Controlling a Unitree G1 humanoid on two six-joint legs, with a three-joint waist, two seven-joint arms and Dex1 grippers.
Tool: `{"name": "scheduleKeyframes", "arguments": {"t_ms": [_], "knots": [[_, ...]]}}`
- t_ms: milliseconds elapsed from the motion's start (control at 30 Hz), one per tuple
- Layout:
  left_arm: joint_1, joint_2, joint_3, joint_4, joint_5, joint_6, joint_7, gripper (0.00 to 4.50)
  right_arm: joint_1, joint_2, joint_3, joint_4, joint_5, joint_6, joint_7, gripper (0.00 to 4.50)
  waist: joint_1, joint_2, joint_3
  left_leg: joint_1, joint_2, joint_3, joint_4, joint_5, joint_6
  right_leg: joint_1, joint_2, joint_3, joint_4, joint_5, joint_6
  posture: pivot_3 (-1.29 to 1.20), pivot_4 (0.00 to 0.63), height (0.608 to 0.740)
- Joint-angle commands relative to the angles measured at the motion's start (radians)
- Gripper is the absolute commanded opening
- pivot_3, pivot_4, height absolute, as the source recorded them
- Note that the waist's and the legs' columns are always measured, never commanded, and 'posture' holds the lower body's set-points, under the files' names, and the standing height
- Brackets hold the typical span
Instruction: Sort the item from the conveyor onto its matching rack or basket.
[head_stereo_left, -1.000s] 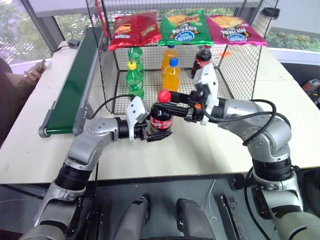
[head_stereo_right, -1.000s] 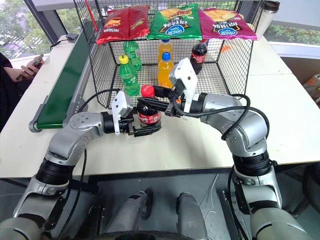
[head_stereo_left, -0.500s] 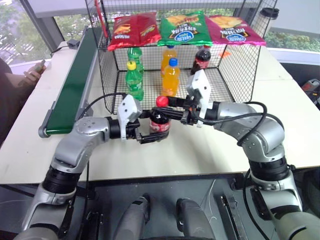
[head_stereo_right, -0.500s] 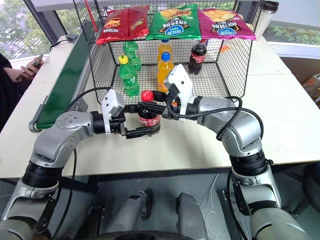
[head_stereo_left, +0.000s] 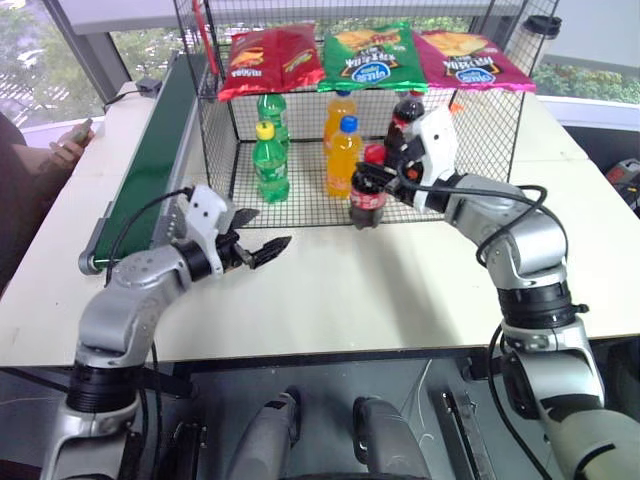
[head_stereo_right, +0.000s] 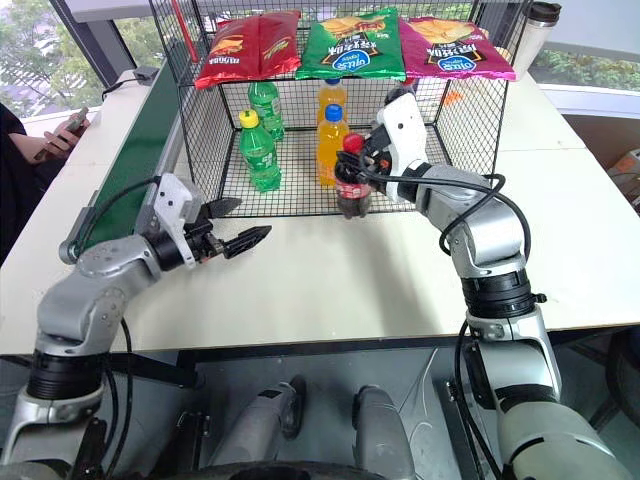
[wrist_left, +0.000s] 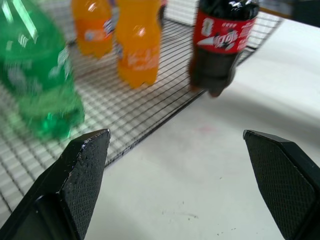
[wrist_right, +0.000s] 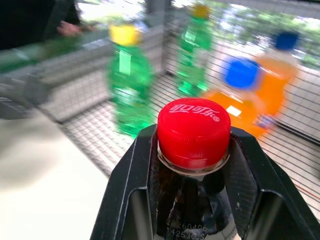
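I need to use my right gripper to set the cola bottle, now at the rack's open front edge, down on the rack's mesh bottom in front of the other cola bottle (head_stereo_left: 408, 196).
The item, a cola bottle (head_stereo_left: 367, 195) with a red cap (wrist_right: 194, 130), hangs upright by its neck in my right gripper (head_stereo_left: 383, 172), which is shut on it. It is at the open front edge of the black wire rack (head_stereo_left: 215, 150), its base right at the mesh floor's front edge (wrist_left: 150, 125). My left gripper (head_stereo_right: 250, 220) stands open and empty over the table, well to the left of the bottle and pointing toward it. The green conveyor (head_stereo_left: 150, 170) runs along the table's left side with nothing on it.
Inside the rack stand two green bottles (head_stereo_left: 268, 160), two orange bottles (head_stereo_left: 342, 155) and another cola bottle (head_stereo_left: 405, 115). Three crisp bags (head_stereo_left: 370, 55) lie on its top shelf. A person's hand with a phone (head_stereo_left: 70, 140) is at the far left.
My right gripper has carried the cola bottle away from me to the rack's front edge. My left gripper has drawn off to the left, away from the bottle, and stays open.
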Motion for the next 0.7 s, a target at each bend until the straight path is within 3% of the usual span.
{"name": "scheduleKeyframes", "arguments": {"t_ms": [33,700], "knots": [[0.003,-0.018,0.023,-0.057,0.007,-0.025,0.052,4.43,-0.05,-0.01,-0.05,0.014,-0.033,-0.073,-0.018,1.19,0.0,0.0,0.0,0.0,0.0,0.0,0.0,0.0,0.0,0.0,0.0,0.0,0.0,0.0,0.0,0.0,0.15,0.738],[0.024,-0.095,-0.022,-0.051,0.032,-0.047,0.135,4.43,-0.167,0.053,-0.142,0.484,-0.154,-0.397,-0.149,1.19,-0.005,0.0,0.0,0.003,0.0,0.004,0.001,0.001,0.001,0.0,0.0,0.003,0.005,-0.001,-0.001,0.0,0.15,0.738]]}}
